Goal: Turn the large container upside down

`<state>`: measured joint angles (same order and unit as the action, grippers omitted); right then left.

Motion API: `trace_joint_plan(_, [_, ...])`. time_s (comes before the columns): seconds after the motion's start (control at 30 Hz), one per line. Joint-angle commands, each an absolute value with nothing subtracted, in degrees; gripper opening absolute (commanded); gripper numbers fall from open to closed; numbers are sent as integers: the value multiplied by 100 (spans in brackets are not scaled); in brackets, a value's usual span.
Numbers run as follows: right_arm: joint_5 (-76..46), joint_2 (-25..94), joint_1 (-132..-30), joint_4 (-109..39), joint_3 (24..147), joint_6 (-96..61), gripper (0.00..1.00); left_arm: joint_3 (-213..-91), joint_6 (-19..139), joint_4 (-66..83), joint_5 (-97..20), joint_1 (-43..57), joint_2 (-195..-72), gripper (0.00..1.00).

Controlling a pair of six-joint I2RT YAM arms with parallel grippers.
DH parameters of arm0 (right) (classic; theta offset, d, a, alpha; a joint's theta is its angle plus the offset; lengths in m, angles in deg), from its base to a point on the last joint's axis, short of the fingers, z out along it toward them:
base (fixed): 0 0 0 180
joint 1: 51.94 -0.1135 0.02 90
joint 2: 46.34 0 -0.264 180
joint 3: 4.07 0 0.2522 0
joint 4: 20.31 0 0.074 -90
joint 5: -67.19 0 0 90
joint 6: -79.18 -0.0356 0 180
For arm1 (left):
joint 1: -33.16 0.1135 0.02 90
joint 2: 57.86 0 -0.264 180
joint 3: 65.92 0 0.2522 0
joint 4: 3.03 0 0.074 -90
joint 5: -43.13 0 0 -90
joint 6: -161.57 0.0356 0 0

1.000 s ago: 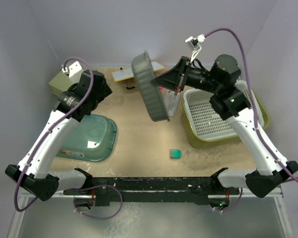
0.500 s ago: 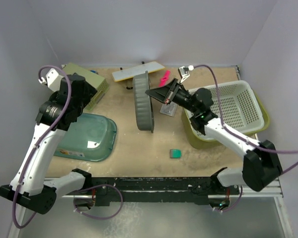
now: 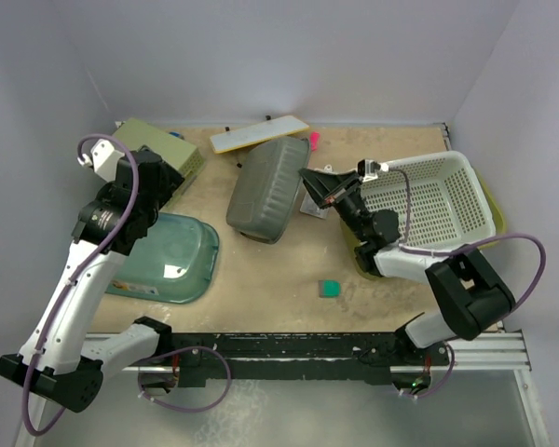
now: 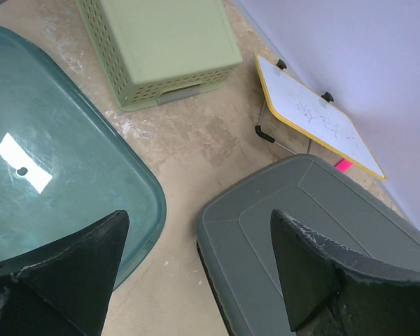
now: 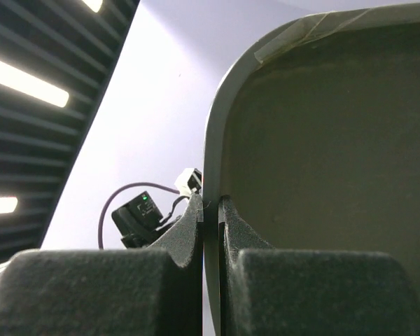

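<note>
The robot's right gripper should set the dark grey tub down on the table [image 3: 253, 223] close beside the teal tub.
The large container [image 3: 496, 222], an olive-green tub, stands at the right with a white slotted basket [image 3: 429, 200] nested in it; only its rim shows. My right gripper [image 3: 309, 177] is shut on the rim of a dark grey tub [image 3: 265, 191], which is tilted in the middle with its right side held up. In the right wrist view both fingers [image 5: 196, 217] pinch that rim [image 5: 211, 175]. My left gripper [image 4: 196, 273] hangs open above the table between the grey tub [image 4: 322, 210] and a teal tub [image 4: 49, 161], touching nothing.
A teal tub [image 3: 168, 256] lies at the left. A pale yellow-green basket [image 3: 168, 154] sits base up at the back left. A yellow-edged whiteboard [image 3: 259, 133] and a pink item [image 3: 312, 140] lie at the back wall. A small green block [image 3: 329, 289] lies near the front.
The dark grey tub has tipped only partway toward lying base up, and my right gripper still holds its rim raised. The left arm has barely moved.
</note>
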<state>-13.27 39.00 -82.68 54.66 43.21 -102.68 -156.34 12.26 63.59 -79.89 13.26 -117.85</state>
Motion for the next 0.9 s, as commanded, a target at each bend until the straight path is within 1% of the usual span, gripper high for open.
trace_joint_plan(0.0, [-1852,3217,-8300,5690,4037,-10292,0,-15617,1428,5972,-7980,1357,-11763,79])
trace_joint_plan(0.03, [-1771,2985,-8305,5285,3957,-10109,0,-15620,1457,5963,-7968,1363,-11789,79])
trace_joint_plan(0.13, [-1713,2052,-8395,3372,3653,-9400,0,-15588,1515,5918,-7935,1357,-11832,79])
trace_joint_plan(0.23, [-1953,1152,-8481,1839,3477,-8458,0,-15410,1628,5651,-7679,1363,-11820,79])
trace_joint_plan(0.27, [-2102,872,-8500,1364,3432,-8278,0,-15273,1639,5461,-7495,1358,-11776,79])
trace_joint_plan(0.33, [-2312,459,-8523,865,3244,-8089,0,-14961,1586,5000,-7175,1361,-11672,79])
trace_joint_plan(0.4, [-2354,216,-8534,484,3165,-8056,0,-14751,1505,4721,-7000,1357,-11648,79])
trace_joint_plan(0.53, [-2258,-54,-8560,-235,2986,-8108,0,-14778,1519,4840,-6919,1357,-11813,79])
trace_joint_plan(0.67, [-2379,-207,-8630,-568,2805,-8137,5,-14770,1584,4881,-6995,1358,-11775,79])
trace_joint_plan(0.77, [-2744,-33,-8907,-451,2793,-8159,8,-14681,1557,4796,-6987,1357,-11745,79])
trace_joint_plan(0.87, [-2972,256,-9220,-407,2851,-8121,17,-14686,1560,4726,-6896,1356,-11788,79])
